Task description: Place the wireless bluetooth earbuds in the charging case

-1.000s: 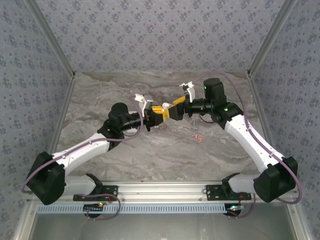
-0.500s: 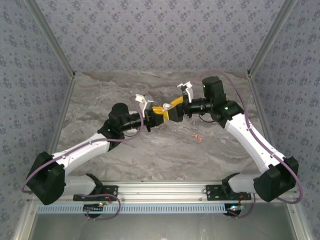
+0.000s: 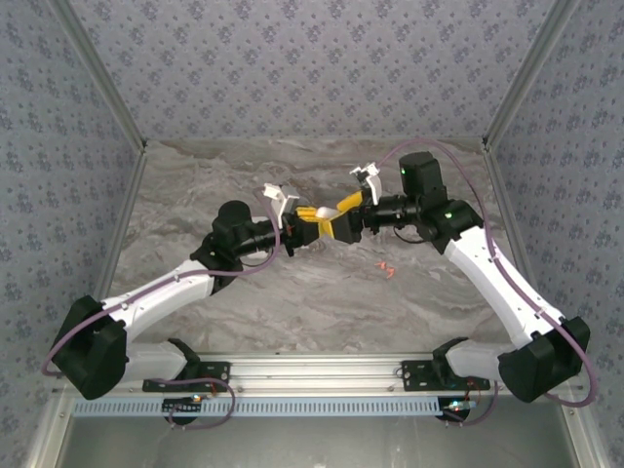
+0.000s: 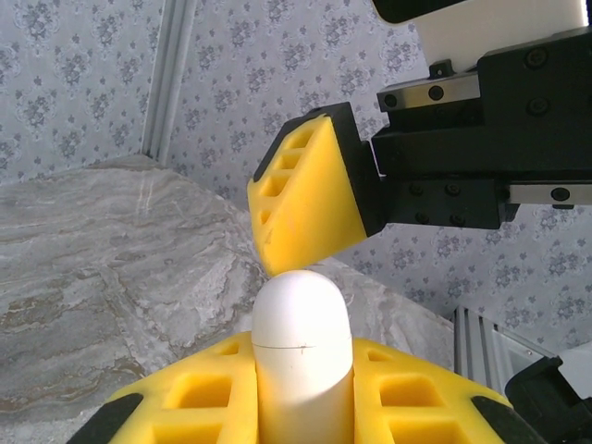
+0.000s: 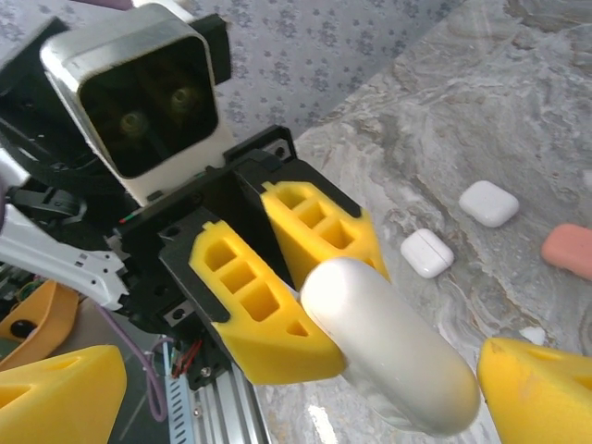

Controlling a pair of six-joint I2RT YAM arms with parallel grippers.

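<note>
The white charging case will go down on the marble (image 3: 297, 257) below my left gripper, about even with the red-orange earbuds.
A white rounded charging case (image 4: 301, 342) sticks up between the yellow fingers of my left gripper (image 4: 301, 375), which is shut on its lower half; the lid seam looks closed. In the top view the left gripper (image 3: 308, 223) holds the charging case (image 3: 322, 220) above the table's middle. My right gripper (image 3: 342, 214) faces it, open, its yellow fingers (image 5: 541, 388) spread on either side of the case's free end (image 5: 393, 361). One right finger (image 4: 310, 194) hovers at the case's tip. Two red-orange earbuds (image 3: 386, 267) lie on the table under the right arm.
On the marble table (image 5: 481, 111) lie two more white cases (image 5: 487, 203) (image 5: 426, 252) and a pink-orange one (image 5: 567, 250), with a tiny white piece (image 5: 532, 335) nearby. Patterned walls close in three sides; a metal rail (image 3: 312, 370) runs along the near edge.
The right arm has shifted slightly to the right, its open fingers still at the case's end. The left gripper stays shut on the case and has not moved.
</note>
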